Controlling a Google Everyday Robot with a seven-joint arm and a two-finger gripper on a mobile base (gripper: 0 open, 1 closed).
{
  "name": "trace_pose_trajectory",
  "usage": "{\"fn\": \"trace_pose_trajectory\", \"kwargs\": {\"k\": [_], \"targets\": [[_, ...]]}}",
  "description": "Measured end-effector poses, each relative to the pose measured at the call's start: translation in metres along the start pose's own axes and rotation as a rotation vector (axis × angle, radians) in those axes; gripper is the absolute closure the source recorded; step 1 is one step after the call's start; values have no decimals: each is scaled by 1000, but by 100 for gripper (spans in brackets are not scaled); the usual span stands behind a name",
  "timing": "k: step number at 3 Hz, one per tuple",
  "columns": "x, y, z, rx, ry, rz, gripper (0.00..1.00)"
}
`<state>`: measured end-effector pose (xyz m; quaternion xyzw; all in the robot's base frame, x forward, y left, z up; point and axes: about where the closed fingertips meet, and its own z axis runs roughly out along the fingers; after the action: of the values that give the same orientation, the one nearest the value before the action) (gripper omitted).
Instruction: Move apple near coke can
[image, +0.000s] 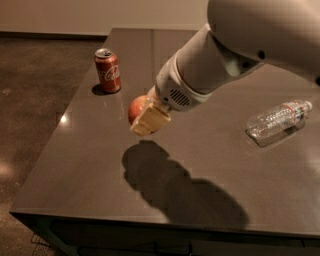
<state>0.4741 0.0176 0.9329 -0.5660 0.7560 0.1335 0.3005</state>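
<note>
The robot's gripper will let go of the apple, which hangs clear of the tabletop now, on the table (129, 86) just beside the coke can, on the side toward the bottle.
The red coke can (108, 70) stands upright near the table's back left corner. The red-orange apple (136, 109) is held in my gripper (145, 117), above the table's left middle and to the right and in front of the can. The tan fingers (150, 120) are shut on the apple and cover its right side. The apple hangs clear of the tabletop, with its shadow below it. The white arm reaches in from the upper right.
A clear plastic bottle (278, 120) lies on its side at the right of the dark grey table (75, 165). The table's left edge and front edge drop to a brown floor (35, 100).
</note>
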Motion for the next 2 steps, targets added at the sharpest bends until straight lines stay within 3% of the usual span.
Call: {"fn": "trace_pose_trajectory", "kwargs": {"k": [2], "targets": [[-28, -60, 35, 42, -16, -61, 100]]}}
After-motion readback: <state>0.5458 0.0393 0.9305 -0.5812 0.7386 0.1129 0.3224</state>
